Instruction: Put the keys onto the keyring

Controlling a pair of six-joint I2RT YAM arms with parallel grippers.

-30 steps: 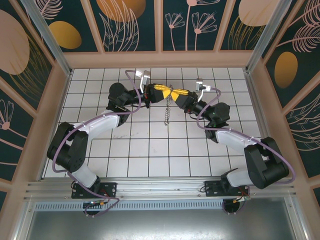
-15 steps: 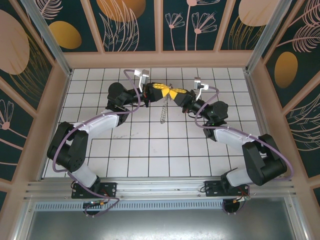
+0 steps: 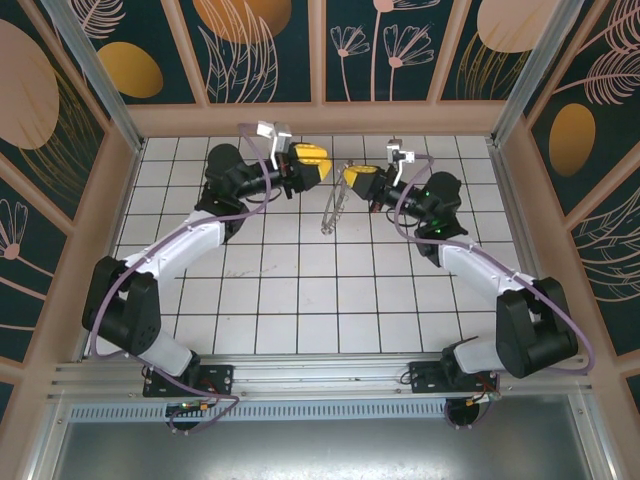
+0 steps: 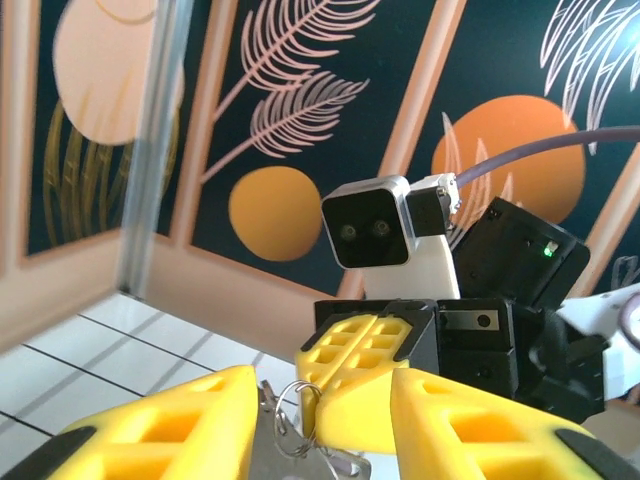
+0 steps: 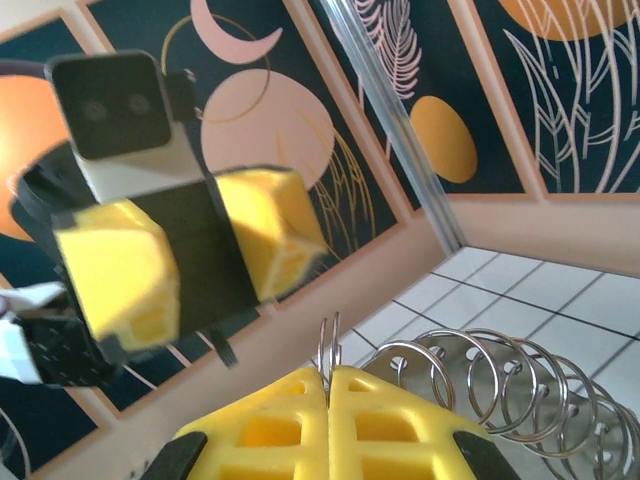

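Observation:
My left gripper will wait to take the keyring's free side [image 5: 328, 338] until I square both grippers, because the keyring in my right gripper sits crooked to my left gripper's fingers.
My right gripper [image 3: 354, 179] is shut on a thin metal split keyring [image 5: 328, 347], which sticks up edge-on between its yellow fingers. A flat metal strip with rings [image 3: 333, 211] through holes along its edge hangs from it over the tiles, the rings [image 5: 490, 385] seen close up in the right wrist view. In the left wrist view the keyring [image 4: 291, 411] and the end of a flat silvery strip [image 4: 270, 462] hang at the tip of the right gripper [image 4: 372, 345]. My left gripper [image 3: 312, 160] is open, a short gap to the left of the right one, its fingers [image 4: 160, 430] wide apart.
White tiled floor [image 3: 300, 290] lies under both arms. The back wall [image 3: 320, 118] stands close behind the grippers. A metal post [image 3: 95, 75] rises at the back left and another post [image 3: 530, 70] at the back right.
The grippers were tip to tip at the ring. The left one has since opened and drawn back to the left. The right one keeps the ring and its strip.

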